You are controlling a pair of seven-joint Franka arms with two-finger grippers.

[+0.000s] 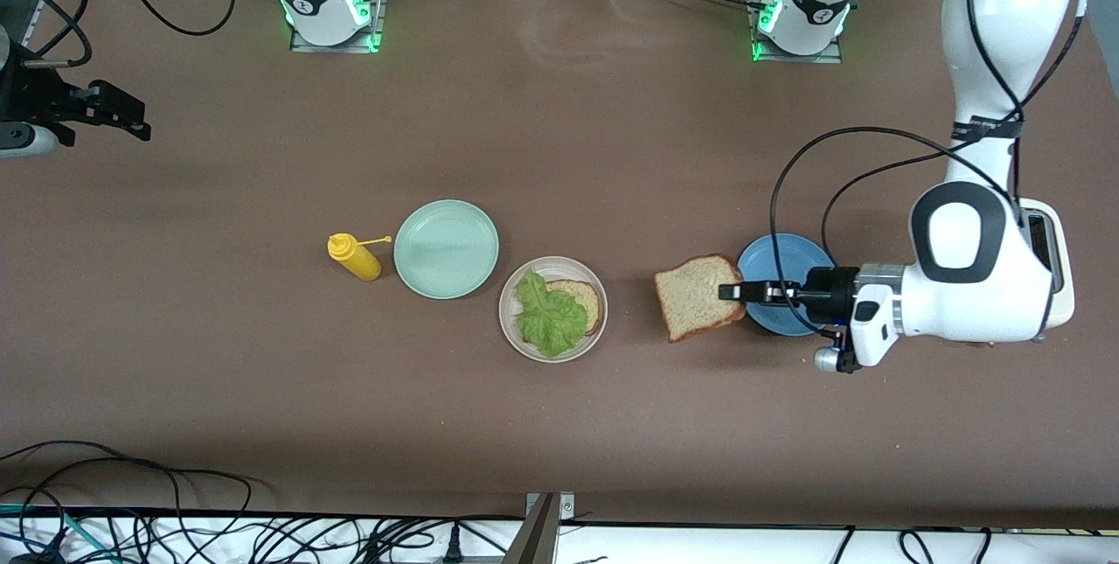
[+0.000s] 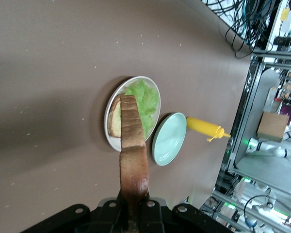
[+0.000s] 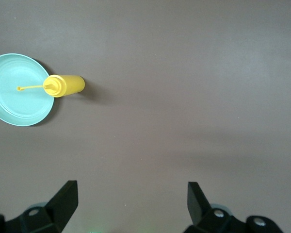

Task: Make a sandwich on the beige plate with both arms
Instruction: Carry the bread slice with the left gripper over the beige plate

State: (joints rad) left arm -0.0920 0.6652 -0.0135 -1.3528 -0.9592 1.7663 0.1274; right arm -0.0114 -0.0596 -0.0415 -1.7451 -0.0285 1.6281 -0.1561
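I should let go of the second slice of bread, now level above the table between the plates, with my left gripper on top of the green lettuce leaf (image 1: 561,312) (image 2: 138,110) on the beige plate.
The beige plate (image 1: 507,319) holds one brown bread slice (image 1: 587,297) with a green lettuce leaf (image 1: 549,319) on it. My left gripper (image 1: 733,291) is shut on the edge of a second bread slice (image 1: 695,297) and holds it level above the table between the beige plate and the blue plate (image 1: 778,262). In the left wrist view the held slice (image 2: 133,145) sticks out edge-on from the gripper (image 2: 134,206), with the beige plate (image 2: 108,116) and lettuce (image 2: 144,104) ahead of it. My right gripper (image 1: 131,118) waits open and empty at the right arm's end of the table (image 3: 133,199).
A mint-green plate (image 1: 446,249) lies beside the beige plate, toward the right arm's end. A yellow squeeze bottle (image 1: 354,256) stands next to it. Both show in the right wrist view, plate (image 3: 14,97) and bottle (image 3: 68,86). Cables run along the table's front edge.
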